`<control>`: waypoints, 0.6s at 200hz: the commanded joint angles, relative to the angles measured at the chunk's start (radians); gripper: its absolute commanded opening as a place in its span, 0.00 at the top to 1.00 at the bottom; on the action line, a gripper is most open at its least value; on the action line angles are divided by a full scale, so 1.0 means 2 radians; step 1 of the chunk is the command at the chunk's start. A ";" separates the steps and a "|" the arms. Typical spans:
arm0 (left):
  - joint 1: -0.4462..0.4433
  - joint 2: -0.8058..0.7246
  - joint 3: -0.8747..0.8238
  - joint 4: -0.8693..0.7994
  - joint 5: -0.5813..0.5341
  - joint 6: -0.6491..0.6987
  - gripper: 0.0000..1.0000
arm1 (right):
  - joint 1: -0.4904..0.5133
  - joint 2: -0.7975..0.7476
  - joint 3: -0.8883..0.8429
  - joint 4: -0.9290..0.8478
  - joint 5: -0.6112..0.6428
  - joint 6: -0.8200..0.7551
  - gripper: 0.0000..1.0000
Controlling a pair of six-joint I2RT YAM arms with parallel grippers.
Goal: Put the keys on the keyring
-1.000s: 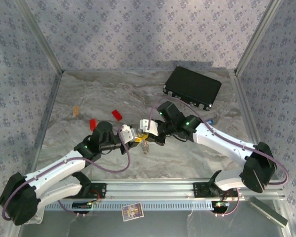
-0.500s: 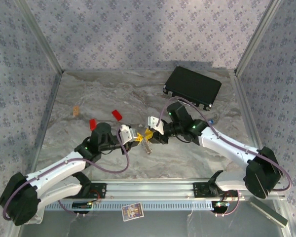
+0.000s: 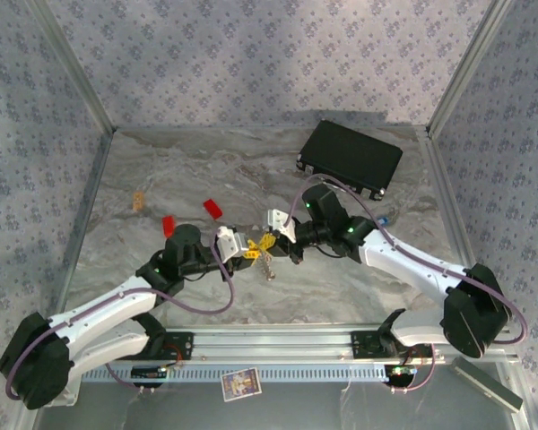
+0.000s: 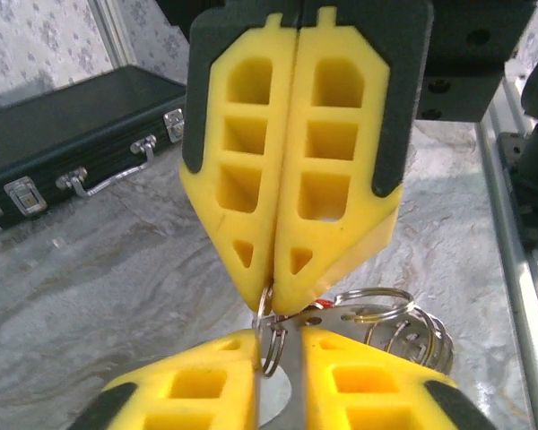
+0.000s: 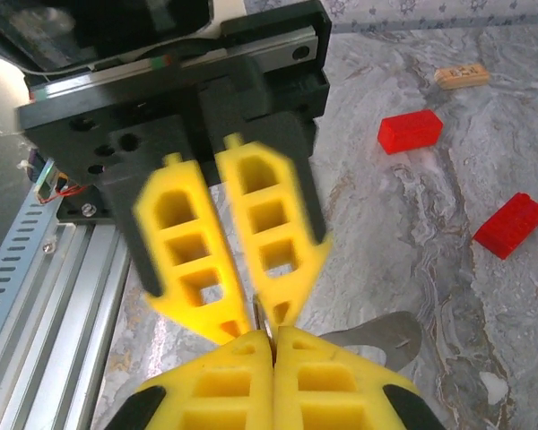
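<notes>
Next, my left gripper pinches the ring's lower edge (image 4: 270,367), as the split ring hangs crooked from my right gripper, while my right gripper opens and takes it squarely.
My two grippers meet tip to tip over the middle of the table. My right gripper (image 3: 271,242) (image 5: 273,333) is shut on a small silvery split ring (image 4: 267,313). This ring joins a bunch of linked metal rings, the keyring (image 4: 403,324) (image 3: 269,266), which hangs below with a flat metal piece (image 5: 377,336). My left gripper (image 3: 254,249) (image 4: 282,336) faces it with its fingers (image 5: 188,260) a little apart, and the small ring hangs loose in the gap. A red speck (image 4: 325,303) shows behind the ring. A tiny blue-headed key (image 3: 383,218) lies by the right forearm.
A shut black case (image 3: 350,159) (image 4: 81,125) lies at the back right. Two red bricks (image 3: 213,208) (image 3: 169,224) and a small tan piece (image 3: 140,201) lie to the left. The metal rail (image 3: 278,340) runs along the near edge.
The right arm has drawn back a little to the right while keeping its tips at the ring. The left gripper's fingers have come apart and look blurred in the right wrist view.
</notes>
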 commanded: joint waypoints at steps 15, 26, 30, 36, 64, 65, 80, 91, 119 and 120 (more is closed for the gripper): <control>-0.002 -0.023 0.031 -0.061 -0.010 0.034 0.73 | 0.012 0.001 0.039 -0.069 0.032 -0.049 1.00; -0.002 -0.026 0.035 -0.077 -0.011 0.043 0.74 | 0.016 0.003 0.049 -0.092 0.044 -0.065 1.00; -0.002 -0.027 0.036 -0.081 -0.011 0.046 0.74 | 0.016 0.004 0.052 -0.099 0.046 -0.070 1.00; -0.002 -0.028 0.037 -0.086 -0.011 0.049 0.75 | 0.017 0.005 0.057 -0.106 0.048 -0.074 1.00; -0.002 -0.020 0.044 -0.099 -0.013 0.055 0.77 | 0.027 0.007 0.067 -0.110 0.057 -0.079 1.00; -0.002 -0.019 0.044 -0.099 -0.013 0.055 0.77 | 0.026 0.007 0.067 -0.110 0.057 -0.079 1.00; -0.002 -0.015 0.047 -0.101 -0.012 0.056 0.79 | 0.032 0.013 0.073 -0.113 0.061 -0.082 1.00; -0.002 -0.013 0.048 -0.099 -0.012 0.056 0.81 | 0.036 0.018 0.078 -0.116 0.065 -0.084 1.00; -0.002 -0.012 0.048 -0.086 -0.008 0.056 0.88 | 0.048 0.029 0.087 -0.128 0.079 -0.095 1.00; -0.002 -0.012 0.048 -0.086 -0.008 0.056 0.88 | 0.048 0.029 0.087 -0.128 0.079 -0.095 1.00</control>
